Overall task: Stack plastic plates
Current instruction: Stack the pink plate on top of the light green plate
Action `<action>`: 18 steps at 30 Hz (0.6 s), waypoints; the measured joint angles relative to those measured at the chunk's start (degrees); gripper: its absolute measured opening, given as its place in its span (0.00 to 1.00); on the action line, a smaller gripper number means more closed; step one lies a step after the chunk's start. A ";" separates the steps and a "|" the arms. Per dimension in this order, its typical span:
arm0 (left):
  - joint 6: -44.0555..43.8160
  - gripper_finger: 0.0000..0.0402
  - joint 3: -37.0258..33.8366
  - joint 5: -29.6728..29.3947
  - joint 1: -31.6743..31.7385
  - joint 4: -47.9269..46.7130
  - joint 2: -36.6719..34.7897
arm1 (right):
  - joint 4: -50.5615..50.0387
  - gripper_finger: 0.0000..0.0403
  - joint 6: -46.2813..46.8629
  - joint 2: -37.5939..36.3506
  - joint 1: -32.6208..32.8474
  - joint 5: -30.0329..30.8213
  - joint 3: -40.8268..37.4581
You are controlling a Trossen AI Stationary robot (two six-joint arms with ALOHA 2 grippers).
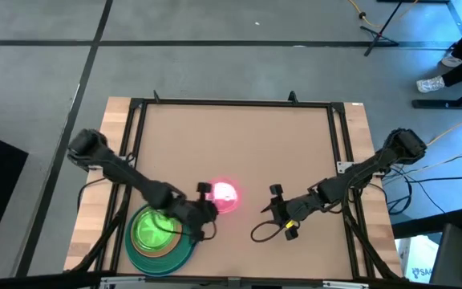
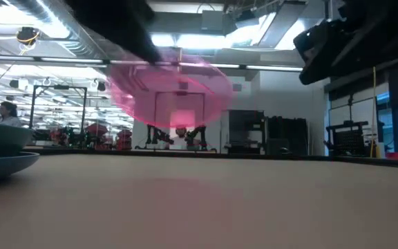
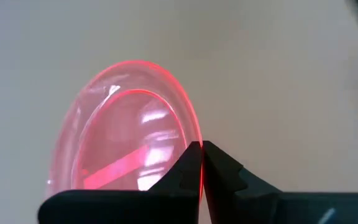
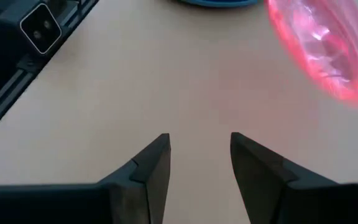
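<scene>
My left gripper needs to let go of the hot-pink plate on top of the neon-green plate (image 1: 151, 232), inside that plate's rim. The pink plate now hangs beside the stack.
A small translucent hot-pink plate (image 1: 226, 196) hangs in the air right of a stack of plates (image 1: 161, 238) at the table's near-left: a blue one at the bottom, then others, with neon-green on top. My left gripper (image 1: 208, 201) is shut on the pink plate, which shows large in the left wrist view (image 3: 129, 130) and floats above the table in the low view (image 2: 175, 90). My right gripper (image 4: 199, 149) is open and empty, hovering right of the pink plate (image 4: 328, 50) over the right-middle of the mat (image 1: 277, 210). My left gripper pinches the hot-pink plate by its rim (image 3: 197, 149) between the two fingers, one on each face. The fingers reach it from the table's left. The plate is lifted clear of the table and tilted.
The stack sits by the near-left corner, its blue edge showing in the low view (image 2: 2, 162). A black frame (image 1: 239, 104) runs round the brown table mat. Bare mat fills the middle and far side. A cable (image 1: 261, 233) loops below my right gripper.
</scene>
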 joint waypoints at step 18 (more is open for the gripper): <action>-68.94 0.00 0.94 8.73 -24.86 -29.11 -13.26 | -0.42 0.39 -0.09 0.34 -0.04 -0.02 -0.09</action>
